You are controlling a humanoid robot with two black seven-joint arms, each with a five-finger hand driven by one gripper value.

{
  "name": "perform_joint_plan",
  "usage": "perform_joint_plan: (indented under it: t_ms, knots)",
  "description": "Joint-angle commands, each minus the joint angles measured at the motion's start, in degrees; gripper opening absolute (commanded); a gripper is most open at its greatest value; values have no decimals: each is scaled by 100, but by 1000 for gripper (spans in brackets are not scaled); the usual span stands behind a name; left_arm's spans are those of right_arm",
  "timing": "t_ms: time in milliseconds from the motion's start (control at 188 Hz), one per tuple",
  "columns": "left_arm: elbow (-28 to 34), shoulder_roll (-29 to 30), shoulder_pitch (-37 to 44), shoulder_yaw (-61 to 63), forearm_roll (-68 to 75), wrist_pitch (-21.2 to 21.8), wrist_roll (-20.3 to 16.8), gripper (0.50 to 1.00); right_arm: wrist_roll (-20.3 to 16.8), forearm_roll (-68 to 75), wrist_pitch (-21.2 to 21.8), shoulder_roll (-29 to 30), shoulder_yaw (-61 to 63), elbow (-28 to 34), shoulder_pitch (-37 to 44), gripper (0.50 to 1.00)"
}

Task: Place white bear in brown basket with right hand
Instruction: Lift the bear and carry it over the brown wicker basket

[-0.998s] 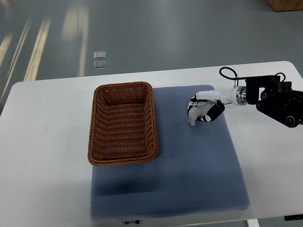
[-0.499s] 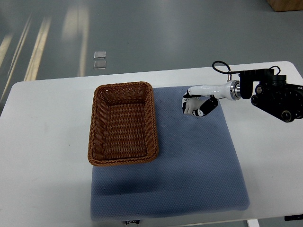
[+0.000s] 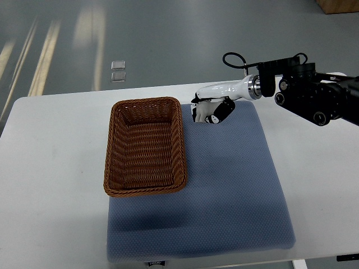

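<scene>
Next, my right gripper lets go of the white bear near the middle of the brown basket's woven bottom point(image 3: 141, 160).
The brown wicker basket point(image 3: 145, 145) stands on the left part of a blue mat point(image 3: 235, 190) and is empty. My right hand point(image 3: 208, 109) comes in from the right edge and is shut on the white bear point(image 3: 201, 112). It holds the bear in the air just right of the basket's far right corner. The bear is mostly hidden by the black and white fingers. The left arm is not in view.
The white table point(image 3: 50, 185) carries the mat. My right arm's dark forearm point(image 3: 314, 95) with a looped cable reaches over the table's far right. Grey floor lies beyond the far edge.
My right hand has lifted the bear off the mat and carried it left and away from me, from the mat's right part to near the basket's far right corner.
</scene>
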Motion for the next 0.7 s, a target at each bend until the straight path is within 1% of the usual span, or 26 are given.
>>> perform_joint_plan:
  t_ms: [0, 212, 281, 695]
  knots:
    - [-1, 0, 1, 0, 2, 0, 0, 1000, 0, 0, 62, 373, -3, -1, 213, 500]
    - [-1, 0, 1, 0, 2, 0, 0, 1000, -44, -9, 62, 1181, -3, -1, 257, 500]
    - [-1, 0, 1, 0, -7, 0, 0, 1000, -53, -9, 54, 1313, -3, -1, 222, 500]
    - [-1, 0, 1, 0, 2, 0, 0, 1000, -71, 44, -25, 1340, 24, -10, 178, 500]
